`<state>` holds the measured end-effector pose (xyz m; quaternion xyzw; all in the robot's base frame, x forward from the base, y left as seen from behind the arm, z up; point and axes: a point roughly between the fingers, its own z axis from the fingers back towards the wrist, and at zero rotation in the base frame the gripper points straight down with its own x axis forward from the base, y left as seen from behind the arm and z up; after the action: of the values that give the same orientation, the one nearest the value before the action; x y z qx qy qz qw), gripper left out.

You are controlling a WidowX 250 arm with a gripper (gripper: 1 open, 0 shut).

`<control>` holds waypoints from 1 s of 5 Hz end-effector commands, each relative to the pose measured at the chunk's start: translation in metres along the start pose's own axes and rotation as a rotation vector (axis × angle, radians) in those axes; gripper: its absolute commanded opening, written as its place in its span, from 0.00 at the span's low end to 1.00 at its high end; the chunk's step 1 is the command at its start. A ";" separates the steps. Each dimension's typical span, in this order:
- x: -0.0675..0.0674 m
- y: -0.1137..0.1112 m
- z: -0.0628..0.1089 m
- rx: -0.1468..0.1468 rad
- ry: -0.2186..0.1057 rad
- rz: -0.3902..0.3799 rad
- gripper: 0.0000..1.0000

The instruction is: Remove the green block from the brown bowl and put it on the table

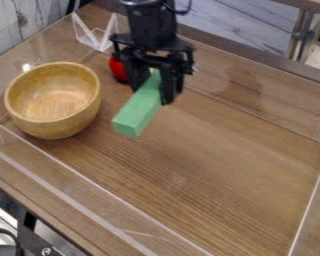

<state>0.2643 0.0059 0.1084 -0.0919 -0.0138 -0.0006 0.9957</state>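
Observation:
I need to bring the green block, now hanging tilted above the table, to the bare table (151, 152) beside the brown bowl, nearer the front edge of the table, and my gripper needs to let go of it there.
The green block (140, 108), a light-green bar, hangs tilted above the table (216, 170), to the right of the brown bowl (51, 98). My gripper (155, 80) is shut on the block's upper end, its black fingers on either side of it. The block's lower end points down to the left and sits close to the wood; whether it touches is unclear. The wooden bowl stands at the left with nothing inside it.
A red round toy (119, 66) lies behind the gripper, partly hidden by it. A clear plastic stand (89, 32) sits at the back. A clear plastic rim (69, 205) runs along the table's near edge.

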 end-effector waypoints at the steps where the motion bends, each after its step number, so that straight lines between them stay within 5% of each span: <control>1: 0.003 -0.005 0.002 0.019 -0.059 -0.009 0.00; 5: 0.003 0.003 -0.029 0.045 -0.053 0.007 0.00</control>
<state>0.2642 0.0042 0.0715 -0.0720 -0.0234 0.0108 0.9971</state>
